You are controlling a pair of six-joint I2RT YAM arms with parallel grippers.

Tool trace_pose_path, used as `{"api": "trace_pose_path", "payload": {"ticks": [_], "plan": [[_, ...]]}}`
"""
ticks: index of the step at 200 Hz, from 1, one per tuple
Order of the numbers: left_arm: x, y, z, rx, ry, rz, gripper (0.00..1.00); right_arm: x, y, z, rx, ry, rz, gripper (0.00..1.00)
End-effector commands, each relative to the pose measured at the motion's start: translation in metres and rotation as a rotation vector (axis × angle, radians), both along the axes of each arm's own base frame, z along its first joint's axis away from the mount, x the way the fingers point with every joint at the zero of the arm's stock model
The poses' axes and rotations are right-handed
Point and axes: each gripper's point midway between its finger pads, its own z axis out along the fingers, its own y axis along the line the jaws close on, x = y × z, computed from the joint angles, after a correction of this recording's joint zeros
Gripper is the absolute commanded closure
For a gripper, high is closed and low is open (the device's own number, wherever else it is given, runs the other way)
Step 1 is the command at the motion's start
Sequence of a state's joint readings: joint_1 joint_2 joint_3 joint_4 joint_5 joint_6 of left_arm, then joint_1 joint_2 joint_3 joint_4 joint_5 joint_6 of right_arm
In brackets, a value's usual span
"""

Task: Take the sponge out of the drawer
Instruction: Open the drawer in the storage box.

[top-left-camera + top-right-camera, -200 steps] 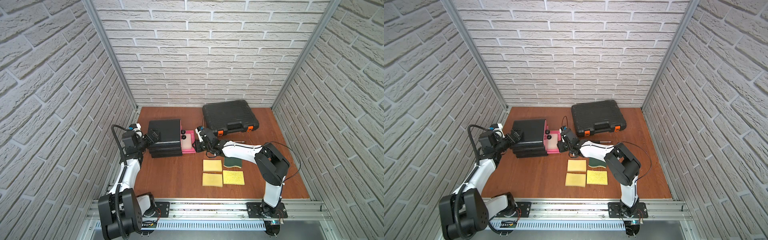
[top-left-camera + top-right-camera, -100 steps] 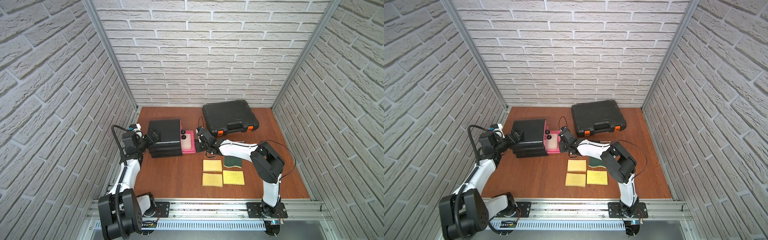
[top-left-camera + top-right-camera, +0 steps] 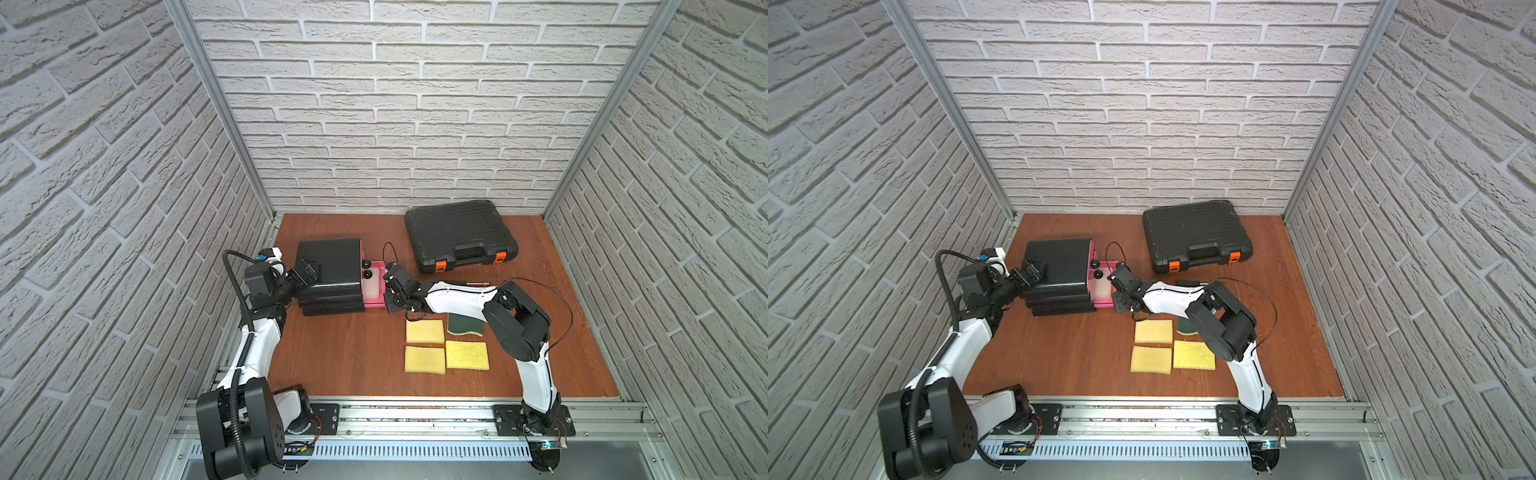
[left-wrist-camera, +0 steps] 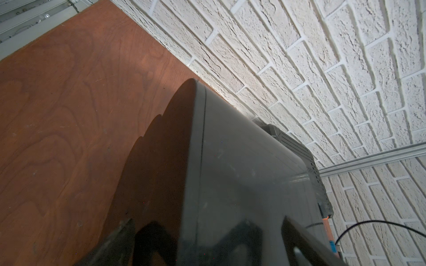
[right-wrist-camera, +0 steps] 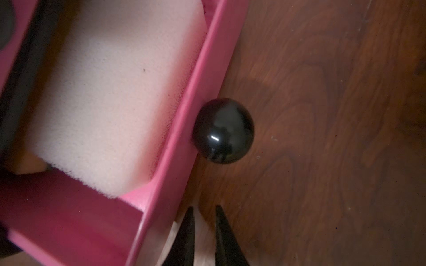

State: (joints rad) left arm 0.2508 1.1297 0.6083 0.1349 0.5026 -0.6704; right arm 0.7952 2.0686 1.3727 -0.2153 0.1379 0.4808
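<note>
The drawer is only partly out, with its pale sponge close against the cabinet, so next my empty right gripper pinches the drawer front's rim [image 5: 153,201] and pulls it farther.
A black drawer cabinet [image 3: 330,266] stands at the table's left, its pink drawer [image 3: 376,306] pulled out to the right. In the drawer lies a pale sponge [image 3: 371,283] [image 5: 110,92], filling most of it. My right gripper [image 3: 390,293] [image 5: 204,207] hovers just outside the drawer's front wall [image 5: 175,161], close to its black knob [image 5: 223,131]. It is nearly shut, with a thin gap and nothing between the fingers. My left gripper [image 3: 307,270] [image 4: 207,232] is open, straddling the cabinet's rear corner [image 4: 230,161].
A closed black tool case [image 3: 459,235] lies at the back right. Three yellow sponges [image 3: 424,331] [image 3: 424,359] [image 3: 466,354] and a green pad [image 3: 465,325] lie on the table under my right arm. Two more black knobs [image 3: 366,268] stick out above the drawer.
My right gripper has edged left toward the drawer front and its jaws have narrowed. The right elbow has shifted left. The left arm has stayed still.
</note>
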Motion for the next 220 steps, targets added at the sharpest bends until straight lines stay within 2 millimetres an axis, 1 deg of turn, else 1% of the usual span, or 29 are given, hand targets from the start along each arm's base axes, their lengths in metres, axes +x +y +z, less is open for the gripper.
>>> {"api": "trace_pose_path", "payload": {"ticks": [1, 29, 45, 53, 55, 61, 89, 119, 134, 143, 158, 176, 199, 220], "plan": [[-0.003, 0.002, -0.005, 0.008, 0.004, 0.01, 0.02, 0.008, 0.002, 0.016, 0.0, -0.05, -0.018, 0.83], [-0.003, 0.003, -0.005, 0.007, 0.004, 0.012, 0.02, 0.009, -0.005, 0.027, -0.009, -0.076, -0.035, 0.81], [-0.003, 0.002, -0.005, 0.007, 0.004, 0.011, 0.02, 0.009, -0.007, 0.038, 0.003, -0.1, -0.041, 0.77], [-0.003, 0.003, -0.005, 0.007, 0.003, 0.011, 0.02, 0.008, -0.008, 0.036, 0.001, -0.098, -0.04, 0.76], [-0.003, 0.003, -0.005, 0.007, 0.004, 0.011, 0.02, 0.008, -0.007, 0.048, 0.02, -0.115, -0.041, 0.75], [-0.003, 0.002, -0.005, 0.006, 0.004, 0.01, 0.02, 0.008, -0.007, 0.055, 0.035, -0.124, -0.039, 0.74], [-0.003, 0.003, -0.005, 0.007, 0.002, 0.011, 0.02, 0.004, -0.007, 0.07, 0.071, -0.145, -0.037, 0.69], [-0.003, 0.002, -0.005, 0.006, 0.003, 0.01, 0.02, 0.001, -0.009, 0.088, 0.086, -0.171, -0.033, 0.67], [-0.002, 0.003, -0.005, 0.007, 0.003, 0.012, 0.02, -0.002, -0.006, 0.097, 0.122, -0.177, -0.019, 0.64], [-0.002, 0.002, -0.004, 0.007, 0.0, 0.01, 0.02, -0.005, 0.0, 0.099, 0.149, -0.175, 0.0, 0.61], [-0.002, 0.003, -0.005, 0.006, 0.002, 0.01, 0.02, -0.007, 0.008, 0.099, 0.163, -0.162, 0.02, 0.56], [-0.003, 0.002, -0.005, 0.005, 0.004, 0.01, 0.02, -0.007, 0.013, 0.087, 0.124, -0.14, 0.023, 0.54], [-0.003, 0.002, -0.004, 0.009, -0.001, 0.011, 0.02, -0.005, 0.012, 0.075, 0.059, -0.132, 0.0, 0.54], [-0.003, 0.002, -0.004, 0.006, 0.001, 0.011, 0.02, -0.004, 0.01, 0.071, 0.033, -0.134, -0.01, 0.55]]}}
